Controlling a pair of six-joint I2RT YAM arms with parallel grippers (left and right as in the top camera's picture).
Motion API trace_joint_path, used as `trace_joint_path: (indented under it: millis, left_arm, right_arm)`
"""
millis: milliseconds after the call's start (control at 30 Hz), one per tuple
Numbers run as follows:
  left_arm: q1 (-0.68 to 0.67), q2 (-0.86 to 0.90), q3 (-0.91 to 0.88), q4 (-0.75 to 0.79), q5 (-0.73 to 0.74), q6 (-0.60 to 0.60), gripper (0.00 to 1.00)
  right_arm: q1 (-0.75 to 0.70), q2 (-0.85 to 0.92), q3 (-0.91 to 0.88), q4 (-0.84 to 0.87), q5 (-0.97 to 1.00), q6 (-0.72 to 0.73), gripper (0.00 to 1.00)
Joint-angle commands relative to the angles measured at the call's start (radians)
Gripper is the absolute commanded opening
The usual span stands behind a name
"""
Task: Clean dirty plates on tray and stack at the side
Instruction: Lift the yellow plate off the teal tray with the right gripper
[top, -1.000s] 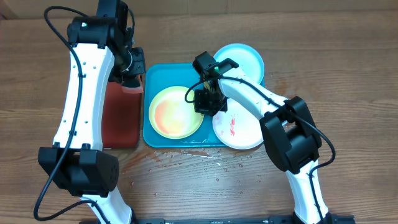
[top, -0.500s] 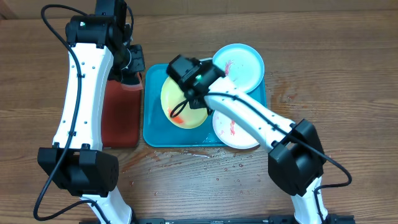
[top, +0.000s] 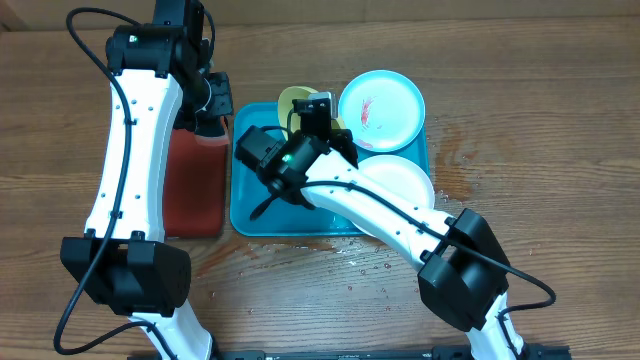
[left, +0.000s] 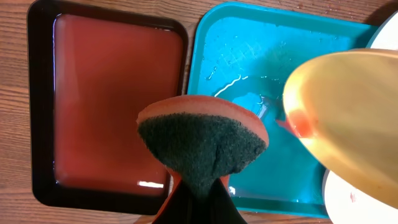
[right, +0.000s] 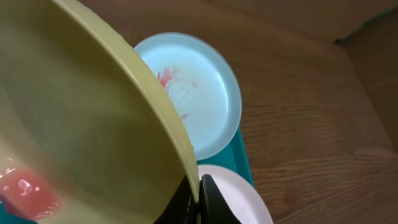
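Next, I release the yellow-green plate from my right gripper on the bare wooden table (top: 489, 145) (right: 313, 135) beside the tray edge near the light cyan plate.
My right gripper (right: 199, 188) is shut on the rim of the yellow-green plate (right: 81, 124), which it holds tilted on edge above the back of the turquoise tray (top: 248, 212). A red smear (left: 301, 124) shows on the plate's face. The light cyan plate (top: 381, 98), with a red smear, lies at the tray's back right corner. The white plate (top: 403, 180) lies at the front right, partly under my right arm. My left gripper (left: 196, 202) is shut on an orange sponge (left: 202, 146) with a dark green pad, just left of the tray.
A dark red tray (left: 112, 106) with a black rim, holding liquid, sits directly left of the turquoise tray. Water drops wet the wooden table (top: 330, 262) in front of the tray. My right arm (top: 380, 205) crosses over the tray.
My right gripper has lifted the yellow-green plate off the tray floor, tipped it onto its edge and carried it toward the tray's back. My left arm with the sponge has stayed put.
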Motion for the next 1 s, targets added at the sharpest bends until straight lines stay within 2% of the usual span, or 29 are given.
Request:
trace_joint_path:
  millis: [0,200,633,967]
  left_arm:
    - [-0.006,-0.005,-0.003,0.003,-0.011,-0.017,0.04]
    - [-0.006,-0.005,-0.003,0.004,-0.011,-0.017,0.04]
    - [-0.006,-0.005,-0.003,0.003,-0.010,-0.017,0.04]
    - [-0.006,-0.005,-0.003,0.004,-0.011,-0.017,0.04]
  right_arm:
    - [0.025,-0.043,0.026,0.000,0.198,0.070,0.04]
    - [0.048,-0.043,0.026,0.001,0.338,0.071,0.04]
    - [0.050,-0.043,0.025,-0.003,0.483,0.123,0.04]
    - [0.048,-0.042,0.025,0.012,0.458,0.198,0.04]
